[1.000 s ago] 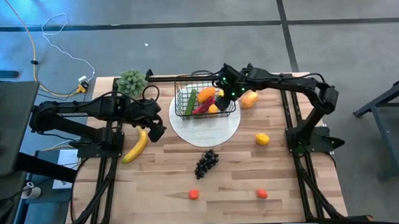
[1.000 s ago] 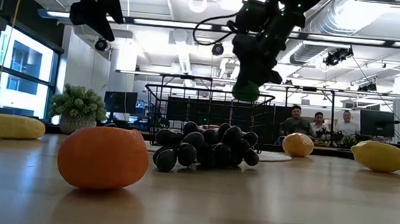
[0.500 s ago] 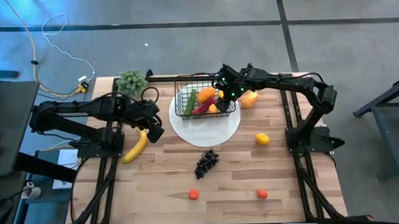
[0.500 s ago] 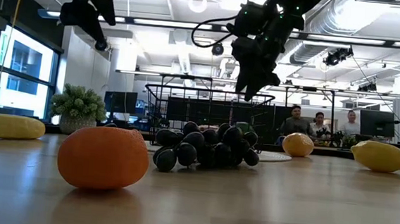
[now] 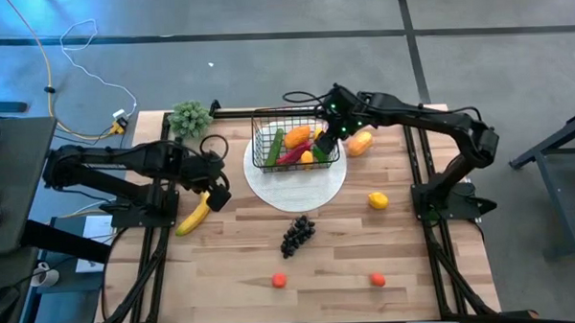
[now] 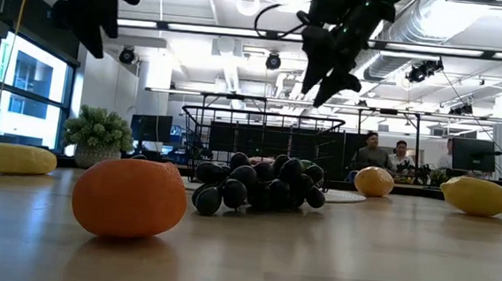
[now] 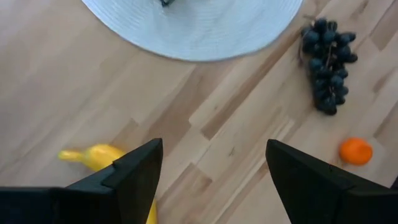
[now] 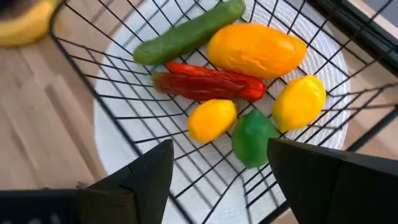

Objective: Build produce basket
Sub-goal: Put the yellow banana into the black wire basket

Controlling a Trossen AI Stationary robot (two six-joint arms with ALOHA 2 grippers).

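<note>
I need to next move my left gripper to the middle of the yellow banana [image 5: 195, 215] [image 7: 152, 213] and close it there, leaving the banana's stem free.
The black wire basket [image 5: 296, 144] stands on a round white plate [image 5: 298, 185]. It holds a cucumber [image 8: 189, 32], a mango [image 8: 256, 48], a red chilli [image 8: 208, 86], two yellow fruits and a green pepper [image 8: 254, 138]. My right gripper [image 5: 338, 121] hangs open above the basket's right end, with nothing between its fingers [image 8: 221, 149]. My left gripper [image 5: 216, 190] stands open just above the banana [image 5: 194, 212], with its fingers [image 7: 214, 149] clear of it. A grape bunch [image 5: 297, 234], a lemon [image 5: 377, 201] and two small oranges [image 5: 279, 280] lie on the table.
A yellow-orange fruit [image 5: 361, 142] lies just right of the basket. A spiky leafy bunch [image 5: 190, 117] stands at the far left. The second small orange [image 5: 377, 279] sits near the front edge. People sit in the room beyond the table [image 6: 399, 155].
My right gripper has opened and let go of the green pepper, which has dropped into the basket. The gripper has then risen clear above the basket. My left gripper has turned and tipped a little over the banana, staying open.
</note>
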